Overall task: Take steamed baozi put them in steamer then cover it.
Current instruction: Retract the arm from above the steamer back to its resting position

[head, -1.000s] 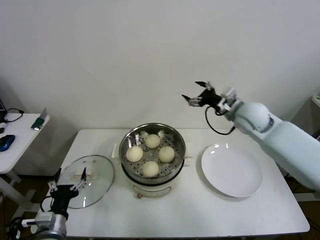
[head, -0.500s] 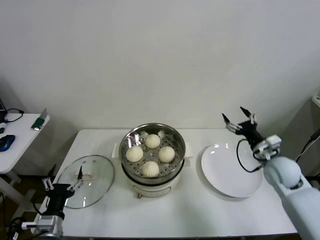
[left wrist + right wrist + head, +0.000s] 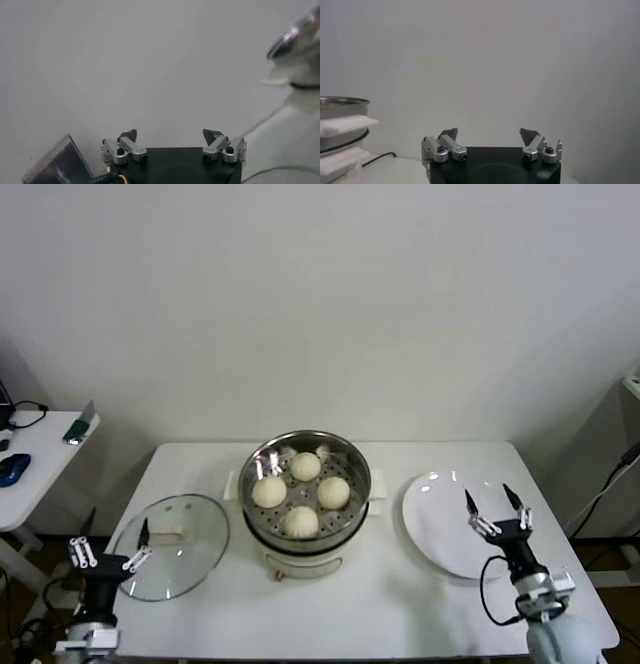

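Observation:
Next, I close my left gripper on the side-table end of the cream handle [image 3: 159,537] on the glass cover, as the cover goes onto the steamer.
The steamer [image 3: 305,446] stands mid-table, a shiny steel pot on a cream base, and it also shows at the edge of the right wrist view [image 3: 340,106]. Several cream-white baozi [image 3: 300,521] lie on its perforated tray. The clear glass cover [image 3: 185,554] with its cream handle lies flat on the table left of the steamer. My left gripper [image 3: 108,546] is open and empty at the front left, beside the cover's near edge. My right gripper [image 3: 493,507] is open and empty over the near right part of the white plate [image 3: 440,529].
A side table [image 3: 30,459] with a blue mouse and a small device stands at the far left. A black cable [image 3: 610,489] hangs at the far right. The table's front edge [image 3: 350,652] runs just in front of both grippers.
My right arm has swung from high up right of the steamer down and right to the front, over the plate. My left gripper has drifted left and slightly up.

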Motion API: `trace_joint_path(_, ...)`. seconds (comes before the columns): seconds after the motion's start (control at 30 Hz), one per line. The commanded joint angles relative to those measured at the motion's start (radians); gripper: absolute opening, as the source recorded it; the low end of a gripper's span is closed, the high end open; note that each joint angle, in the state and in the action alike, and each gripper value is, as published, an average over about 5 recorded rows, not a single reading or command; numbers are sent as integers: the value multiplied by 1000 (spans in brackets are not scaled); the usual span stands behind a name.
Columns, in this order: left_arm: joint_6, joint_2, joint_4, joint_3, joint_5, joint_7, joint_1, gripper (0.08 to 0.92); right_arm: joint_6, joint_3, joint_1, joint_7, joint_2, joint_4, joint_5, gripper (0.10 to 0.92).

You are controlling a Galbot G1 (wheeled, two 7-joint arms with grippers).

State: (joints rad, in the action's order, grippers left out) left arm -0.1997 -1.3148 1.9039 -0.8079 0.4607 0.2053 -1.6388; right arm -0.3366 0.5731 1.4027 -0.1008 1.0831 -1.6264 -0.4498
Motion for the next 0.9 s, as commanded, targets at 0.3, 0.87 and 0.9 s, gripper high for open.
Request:
trace_joint_path(0.3, 16, -5, -284, 48, 784, 261, 62, 823, -107, 53, 135, 3, 113, 27, 18, 823)
trace_joint_path(0.87, 84, -12, -431, 90, 822, 190, 231, 823, -112, 66, 147, 12, 150, 21, 48, 823)
trace_joint_path(0.9, 86, -11, -437, 90, 822, 189, 240, 823, -113, 67, 148, 12, 152, 22, 50, 823)
